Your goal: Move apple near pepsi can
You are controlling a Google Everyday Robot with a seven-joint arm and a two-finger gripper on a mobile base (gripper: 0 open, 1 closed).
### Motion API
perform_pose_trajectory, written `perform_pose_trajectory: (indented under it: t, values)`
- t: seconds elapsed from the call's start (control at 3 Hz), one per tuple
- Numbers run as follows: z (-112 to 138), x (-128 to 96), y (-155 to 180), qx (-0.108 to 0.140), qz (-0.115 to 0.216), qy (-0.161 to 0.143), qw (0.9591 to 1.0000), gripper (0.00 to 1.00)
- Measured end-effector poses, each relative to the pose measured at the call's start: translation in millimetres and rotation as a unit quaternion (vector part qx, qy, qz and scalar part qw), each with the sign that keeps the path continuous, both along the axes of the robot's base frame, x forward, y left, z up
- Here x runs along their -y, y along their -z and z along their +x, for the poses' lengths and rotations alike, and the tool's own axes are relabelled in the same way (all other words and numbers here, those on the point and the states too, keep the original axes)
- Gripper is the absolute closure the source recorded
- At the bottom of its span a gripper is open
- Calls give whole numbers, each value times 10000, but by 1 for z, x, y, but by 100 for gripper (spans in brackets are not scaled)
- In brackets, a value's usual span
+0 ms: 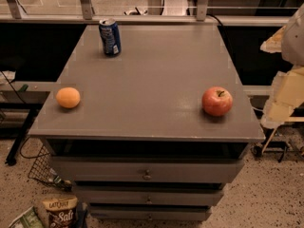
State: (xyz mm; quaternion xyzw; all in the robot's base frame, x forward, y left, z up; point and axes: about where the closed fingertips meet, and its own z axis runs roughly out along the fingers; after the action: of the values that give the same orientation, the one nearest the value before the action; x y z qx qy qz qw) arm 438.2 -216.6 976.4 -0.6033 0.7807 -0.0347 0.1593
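Next, my gripper should go to the red apple near the cabinet's front corner and close on the apple's side (pixel 225 100) nearest my arm.
The red apple (pixel 217 101) with yellowish patches and a short stem sits near the front right corner of the grey cabinet top (pixel 152 70). The blue pepsi can (pixel 109 37) stands upright at the back left of the top. The apple and the can are far apart, diagonally across the top. My gripper (pixel 286 91) shows as a pale shape with the arm at the right edge of the view, off the cabinet's right side, to the right of the apple and not touching it.
A small plain orange fruit (pixel 68 98) lies near the front left edge. The cabinet has drawers (pixel 147 174) below. A snack bag (pixel 59 211) and a wire basket (pixel 42 170) lie on the floor at the front left. A railing (pixel 152 13) runs behind.
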Motion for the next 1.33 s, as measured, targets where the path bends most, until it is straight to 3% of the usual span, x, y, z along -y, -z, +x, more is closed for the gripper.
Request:
perform_pose_trajectory:
  t: [0.33, 0.67, 1.33]
  values:
    - [0, 0, 0, 1, 0, 0, 10000, 0]
    - [16, 0, 11, -11, 165, 39, 9999, 0]
    - [72, 10, 56, -87, 771, 216, 9968, 0]
